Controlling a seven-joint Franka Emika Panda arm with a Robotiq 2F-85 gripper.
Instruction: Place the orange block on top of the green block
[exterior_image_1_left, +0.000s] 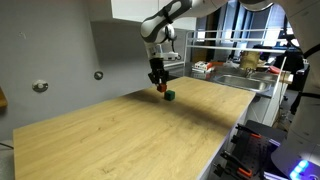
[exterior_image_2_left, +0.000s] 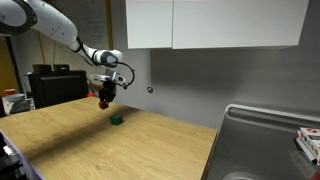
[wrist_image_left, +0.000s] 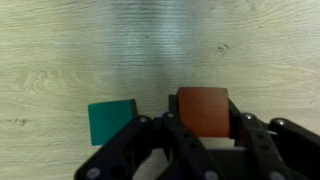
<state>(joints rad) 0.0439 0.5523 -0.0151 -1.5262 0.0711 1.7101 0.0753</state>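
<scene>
The robot's gripper needs to release the orange block, now lifted above the table, squarely on the top side of the green block (exterior_image_1_left: 171, 90) (wrist_image_left: 111, 120) on the wooden table.
The orange block (wrist_image_left: 203, 112) is a small reddish-orange cube held between my gripper's (wrist_image_left: 204, 125) fingers in the wrist view. In both exterior views it shows at the fingertips (exterior_image_1_left: 159, 87) (exterior_image_2_left: 103, 103), lifted above the wooden table. The green block (wrist_image_left: 110, 122) is a dark green cube resting on the table, just left of the held block in the wrist view. In the exterior views the green block (exterior_image_1_left: 169, 96) (exterior_image_2_left: 117, 119) lies on the table a little below and beside the gripper (exterior_image_1_left: 158, 80) (exterior_image_2_left: 104, 96).
The wooden table (exterior_image_1_left: 130, 135) ends at a wall behind and at a metal sink (exterior_image_2_left: 265, 140) on one side. A shelf with boxes (exterior_image_1_left: 205, 68) and clutter stands beyond the table. A dark monitor (exterior_image_2_left: 55, 85) stands behind the table's far side.
</scene>
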